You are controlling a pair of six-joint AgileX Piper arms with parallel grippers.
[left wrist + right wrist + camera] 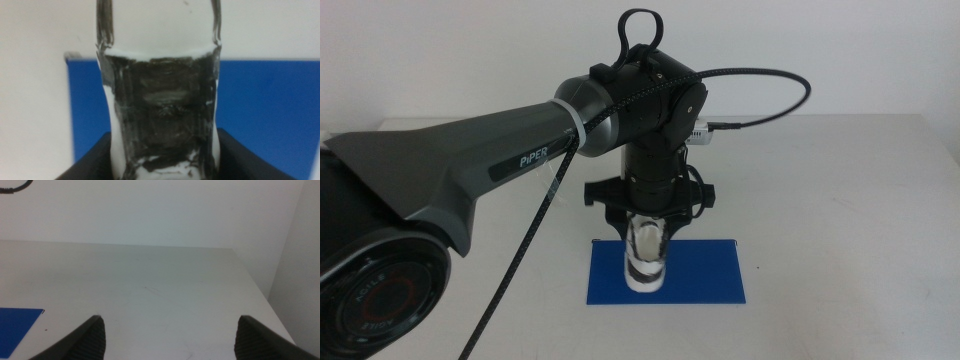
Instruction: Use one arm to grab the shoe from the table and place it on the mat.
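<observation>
I should have my left gripper release the shoe on the middle of the blue mat (658, 272), so that it lies lengthwise along the mat's long edges.
The left arm (520, 150) reaches in from the left, and its gripper (646, 228) points down over the blue mat (705, 275). That gripper is shut on a black-and-white shoe at the mat's left part. Whether its sole touches the mat I cannot tell. In the left wrist view the shoe (162, 115) fills the middle between the two dark jaws, with the mat (260, 110) behind it. The right gripper (172, 340) waits open above the table (165, 285), away from the shoe.
The off-white table (840, 200) spreads around the mat, with a wall behind it. A black cable (775, 80) loops off the left arm's wrist. One corner of the mat (17, 325) shows in the right wrist view, and the table's edges run well away from it.
</observation>
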